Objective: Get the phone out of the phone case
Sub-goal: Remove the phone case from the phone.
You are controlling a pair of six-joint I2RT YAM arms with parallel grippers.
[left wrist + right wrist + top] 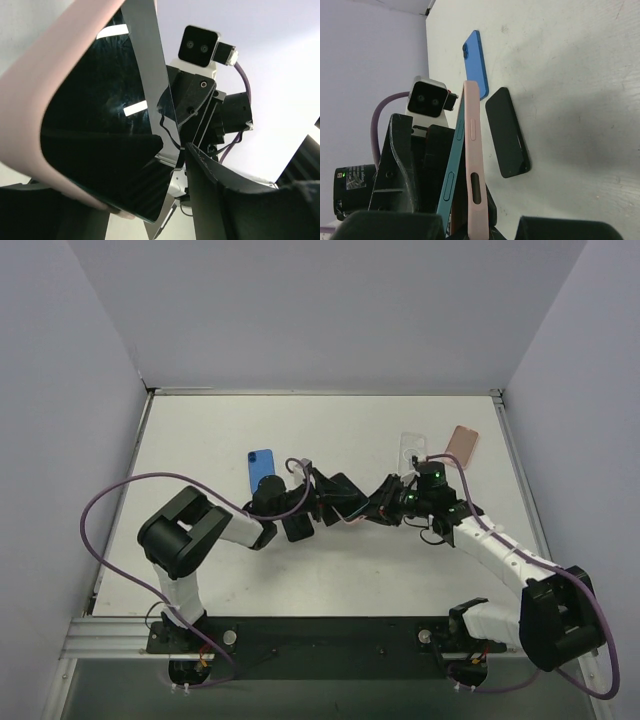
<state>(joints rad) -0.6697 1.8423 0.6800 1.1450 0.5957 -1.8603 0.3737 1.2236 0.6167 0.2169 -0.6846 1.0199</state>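
I need to back my left gripper off, as it straddles both case and phone, and grab only the phone's raised edge [449, 182] while my right gripper holds the case.
A pink phone case [471, 165] with a teal-edged phone [451, 172] in it is held on edge above the table, between both arms. At the near end the phone stands away from the case. In the left wrist view I see the case's rim [30, 125] and the phone's black screen [95, 115]. My left gripper [333, 502] straddles the case and phone, one finger behind the case and one finger [215, 200] on the screen side. My right gripper [380, 508] is closed on something thin at the near end.
A blue phone and a black phone [507, 132] lie on the table under the left arm. A clear case [411, 450] and another pink case [462, 445] lie at the back right. Walls enclose the table.
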